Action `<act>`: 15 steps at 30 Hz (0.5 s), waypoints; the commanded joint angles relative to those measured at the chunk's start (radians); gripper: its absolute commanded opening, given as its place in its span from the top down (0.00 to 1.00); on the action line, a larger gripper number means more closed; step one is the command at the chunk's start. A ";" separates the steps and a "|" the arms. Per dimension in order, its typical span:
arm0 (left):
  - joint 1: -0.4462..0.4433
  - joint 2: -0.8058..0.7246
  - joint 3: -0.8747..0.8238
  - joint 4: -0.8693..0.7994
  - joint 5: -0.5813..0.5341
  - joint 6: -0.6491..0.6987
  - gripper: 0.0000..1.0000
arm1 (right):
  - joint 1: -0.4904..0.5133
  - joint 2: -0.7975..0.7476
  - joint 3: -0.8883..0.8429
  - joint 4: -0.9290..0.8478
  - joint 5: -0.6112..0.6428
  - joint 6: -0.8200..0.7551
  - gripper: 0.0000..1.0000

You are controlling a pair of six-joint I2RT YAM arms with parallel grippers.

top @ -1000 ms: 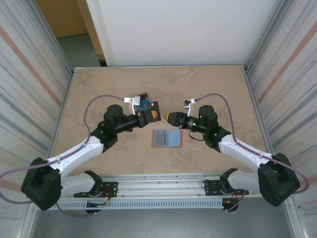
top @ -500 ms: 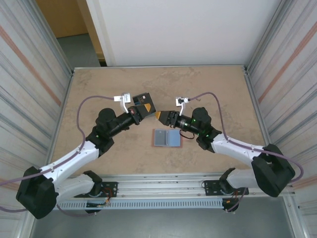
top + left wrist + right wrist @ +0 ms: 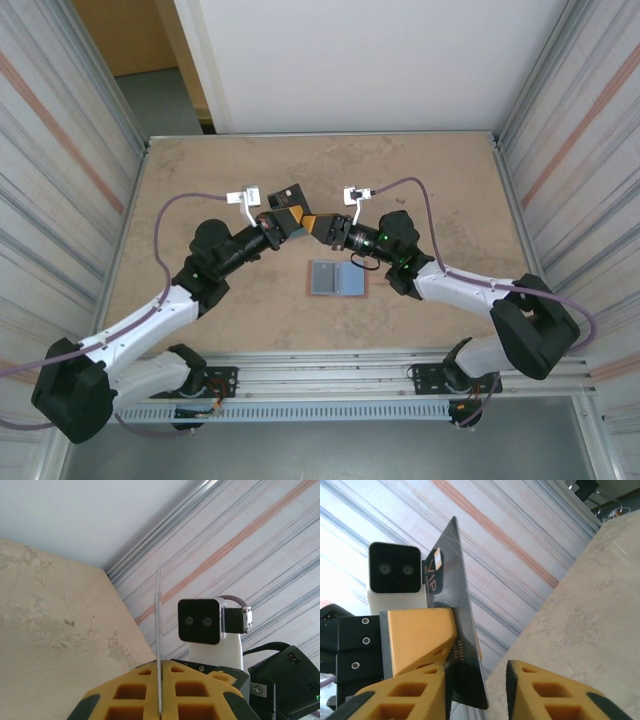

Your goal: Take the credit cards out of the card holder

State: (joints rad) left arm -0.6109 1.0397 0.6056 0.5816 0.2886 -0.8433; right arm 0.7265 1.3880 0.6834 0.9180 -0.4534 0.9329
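Note:
My left gripper clamps the middle of the credit card. My right gripper needs to take the card's lower corner (image 3: 478,699) while my left gripper opens and takes the card's loose end again.
The card holder (image 3: 337,279) lies open and flat on the table, pink-edged with blue-grey lining. Above and behind it my left gripper (image 3: 298,221) (image 3: 161,692) is shut on a dark credit card (image 3: 288,195), which the left wrist view shows edge-on (image 3: 159,625). My right gripper (image 3: 319,227) (image 3: 476,672) meets it tip to tip. The card's lower corner (image 3: 470,680) stands between the right jaws, against one finger (image 3: 415,695) with a gap to the other (image 3: 545,690). The left gripper's yellow finger (image 3: 417,635) clamps the card higher up.
Both arms reach in over the middle of the beige table (image 3: 200,180). Ribbed metal walls (image 3: 60,160) close in both sides, and a white wall stands at the back. The aluminium rail (image 3: 330,360) runs along the near edge.
My right gripper has slid left until its tips meet the left gripper, and its jaws have narrowed around the card's corner. The left gripper has kept hold of the card and turned it a little.

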 commanded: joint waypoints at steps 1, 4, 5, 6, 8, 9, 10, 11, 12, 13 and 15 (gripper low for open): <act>0.005 0.002 0.002 0.065 0.040 -0.022 1.00 | -0.007 0.002 0.038 0.039 -0.006 -0.002 0.82; 0.004 0.019 0.004 0.077 0.057 -0.034 1.00 | -0.008 -0.001 0.040 0.039 -0.019 -0.008 0.95; 0.005 0.024 0.005 0.082 0.061 -0.036 1.00 | -0.009 -0.004 0.040 0.035 -0.023 -0.010 1.00; 0.006 0.026 0.006 0.081 0.067 -0.033 0.99 | -0.011 -0.009 0.042 0.027 -0.026 -0.016 1.00; 0.008 0.021 0.015 0.059 0.077 -0.017 0.92 | -0.021 -0.027 0.045 -0.017 -0.031 -0.036 1.00; 0.010 0.015 0.025 0.035 0.087 0.001 0.86 | -0.027 -0.042 0.047 -0.058 -0.032 -0.055 1.00; 0.019 0.005 0.038 -0.003 0.102 0.024 0.77 | -0.035 -0.064 0.052 -0.118 -0.031 -0.081 1.00; 0.029 -0.006 0.051 -0.048 0.117 0.047 0.68 | -0.042 -0.087 0.061 -0.188 -0.034 -0.115 1.00; 0.043 -0.024 0.075 -0.111 0.134 0.081 0.58 | -0.049 -0.116 0.078 -0.293 -0.038 -0.170 1.00; 0.058 -0.039 0.097 -0.170 0.152 0.115 0.51 | -0.053 -0.143 0.099 -0.398 -0.033 -0.228 1.00; 0.092 -0.077 0.154 -0.319 0.184 0.213 0.38 | -0.051 -0.205 0.167 -0.672 0.000 -0.397 1.00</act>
State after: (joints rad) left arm -0.5541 1.0351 0.6643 0.4294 0.3939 -0.7628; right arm 0.6823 1.2713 0.7593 0.5976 -0.4835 0.7723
